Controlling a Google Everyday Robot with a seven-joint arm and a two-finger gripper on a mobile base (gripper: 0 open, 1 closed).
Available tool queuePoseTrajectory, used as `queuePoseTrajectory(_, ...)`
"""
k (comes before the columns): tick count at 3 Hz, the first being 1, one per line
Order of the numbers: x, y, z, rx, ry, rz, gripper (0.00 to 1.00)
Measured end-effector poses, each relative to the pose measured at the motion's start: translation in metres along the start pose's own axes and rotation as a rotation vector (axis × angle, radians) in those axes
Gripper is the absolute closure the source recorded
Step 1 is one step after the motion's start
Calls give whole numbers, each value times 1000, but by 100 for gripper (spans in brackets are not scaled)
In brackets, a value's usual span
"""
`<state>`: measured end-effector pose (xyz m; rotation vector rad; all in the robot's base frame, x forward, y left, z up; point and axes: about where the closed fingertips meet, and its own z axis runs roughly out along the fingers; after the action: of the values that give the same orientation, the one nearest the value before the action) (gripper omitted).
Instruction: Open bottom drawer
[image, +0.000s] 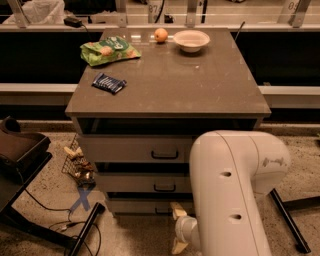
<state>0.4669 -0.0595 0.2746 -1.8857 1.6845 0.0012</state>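
Note:
The bottom drawer's black handle (163, 211) is below the middle drawer's handle. My gripper needs to go there next and close on it.
The bottom drawer (135, 205) is the lowest of three pale drawer fronts in the cabinet and looks shut. Its small black handle (161, 212) shows just left of my gripper. My gripper (176, 228) is low in front of the cabinet, at the bottom drawer's height and just right of the handle. Its two cream fingers (177, 210) stand spread apart, one above the other, holding nothing. My large white arm link (230, 195) covers the right part of the lower drawers.
On the cabinet top (200, 90) lie a green bag (109, 50), a blue packet (108, 83), an orange fruit (160, 35) and a white bowl (191, 40). A wire basket (77, 163), a blue tape cross (81, 199) and dark furniture (20, 150) are at the left.

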Motion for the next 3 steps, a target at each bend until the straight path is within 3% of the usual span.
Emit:
queuePoseTrajectory(1,8,5,12,136,-53,96,0)
queuePoseTrajectory(2,18,-9,14,284,-139,153,0)
queuePoseTrajectory(3,14,-17,15,357,-211,149,0)
